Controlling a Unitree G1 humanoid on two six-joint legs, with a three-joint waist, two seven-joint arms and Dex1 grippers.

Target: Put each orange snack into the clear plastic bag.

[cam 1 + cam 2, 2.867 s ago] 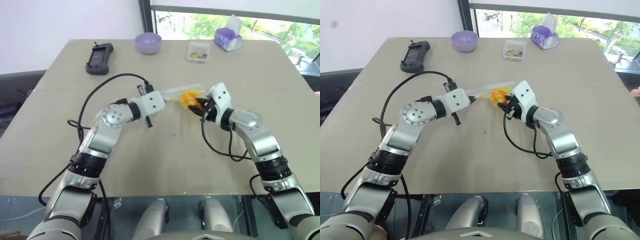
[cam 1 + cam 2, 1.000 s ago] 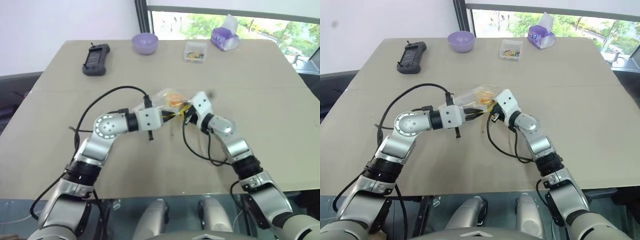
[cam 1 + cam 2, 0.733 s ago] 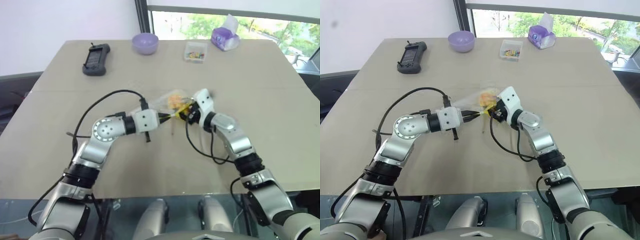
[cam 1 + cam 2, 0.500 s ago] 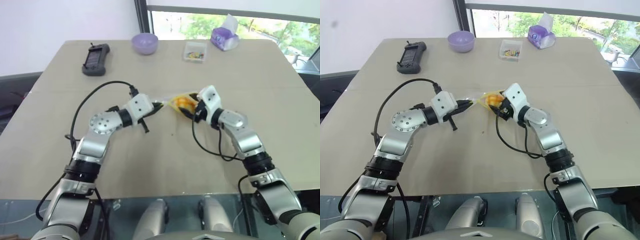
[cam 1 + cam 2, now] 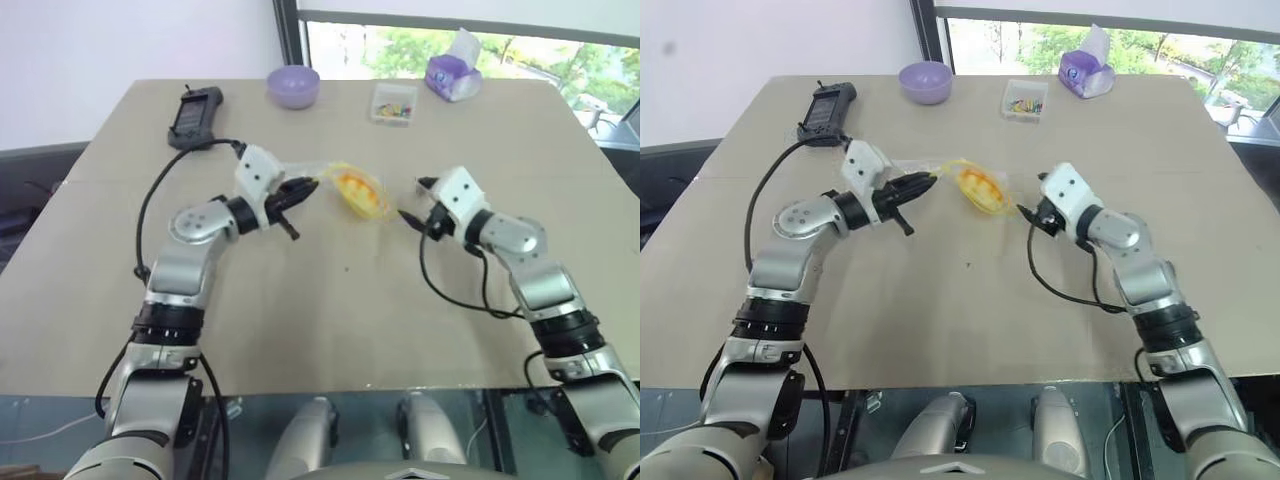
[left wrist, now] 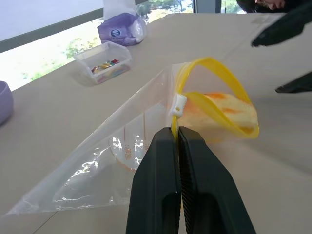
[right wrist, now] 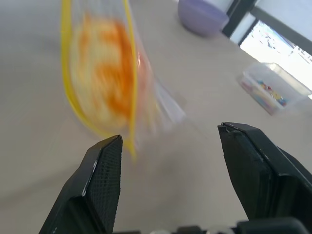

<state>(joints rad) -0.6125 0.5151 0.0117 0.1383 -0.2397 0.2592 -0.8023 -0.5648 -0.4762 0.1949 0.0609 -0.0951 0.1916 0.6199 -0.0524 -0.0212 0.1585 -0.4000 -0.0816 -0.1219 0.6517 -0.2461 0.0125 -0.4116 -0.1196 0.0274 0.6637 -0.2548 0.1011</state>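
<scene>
I need to take the seal strip's loose end [image 5: 1008,209] with my right gripper and pull it straight before closing the bag, because the yellow seal strip loops open around the orange snack.
The clear plastic bag [image 6: 112,161] hangs above the table from my left gripper [image 5: 306,188]. That gripper is shut on the bag's yellow seal strip [image 6: 176,127]. The orange snack [image 5: 352,187] sits in the bag's open mouth, ringed by the looped yellow strip. In the left wrist view the orange snack [image 6: 220,113] lies just past the pinched strip. My right gripper [image 5: 410,206] stands open a short way to the right of the bag, touching nothing. The right wrist view looks between that gripper's spread fingers [image 7: 105,178] at the blurred snack [image 7: 105,73] in the bag.
Along the table's far edge stand a black handheld device [image 5: 196,113], a purple bowl [image 5: 293,85], a small clear box [image 5: 393,102] with colourful contents and a purple tissue pack [image 5: 453,72]. Black cables loop from both wrists over the table.
My right gripper has opened, let go of the bag and drawn away to the right. My left gripper has rolled and lifted the bag up and to the left, now holding it alone.
</scene>
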